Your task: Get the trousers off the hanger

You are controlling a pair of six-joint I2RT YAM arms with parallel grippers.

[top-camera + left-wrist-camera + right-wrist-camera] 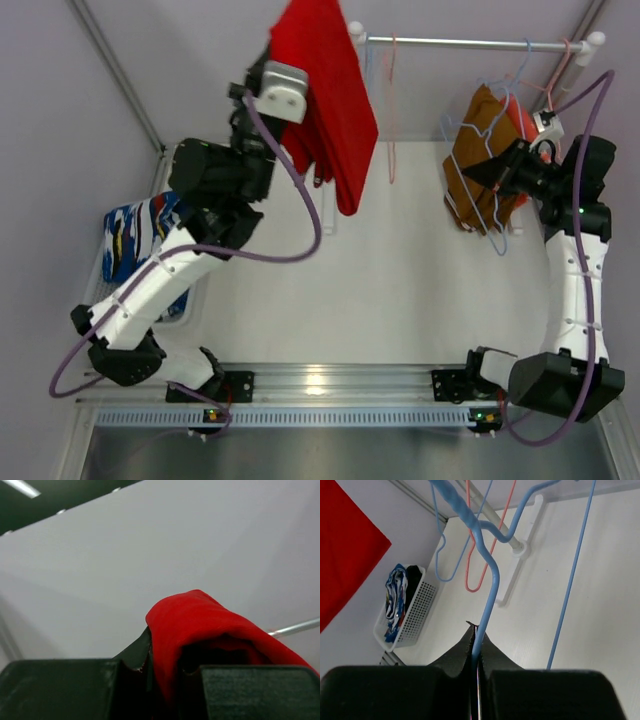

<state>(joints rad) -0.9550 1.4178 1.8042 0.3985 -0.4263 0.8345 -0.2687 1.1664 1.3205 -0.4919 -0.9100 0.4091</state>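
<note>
I should release the red trousers from my left gripper onto the blue patterned trousers in the white basket (152,246).
My left gripper (283,95) is shut on the plain red trousers (325,95), which hang from it at the left end of the rail (470,43); the red cloth (200,625) bulges between its fingers in the left wrist view. My right gripper (475,172) is shut on the wire of a blue hanger (487,587), whose lower loop hangs over the table (497,225). Brown trousers (478,165) and an orange-red garment (520,120) hang by that hanger under the rail's right end. Blue patterned trousers (130,235) and a black garment (412,575) lie in the white basket (415,615).
An empty pink hanger (391,110) hangs near the rail's left end, also shown in the right wrist view (482,555) beside another blue hanger (442,555). The white basket (110,290) sits at the table's left edge. Grey walls close the back and sides.
</note>
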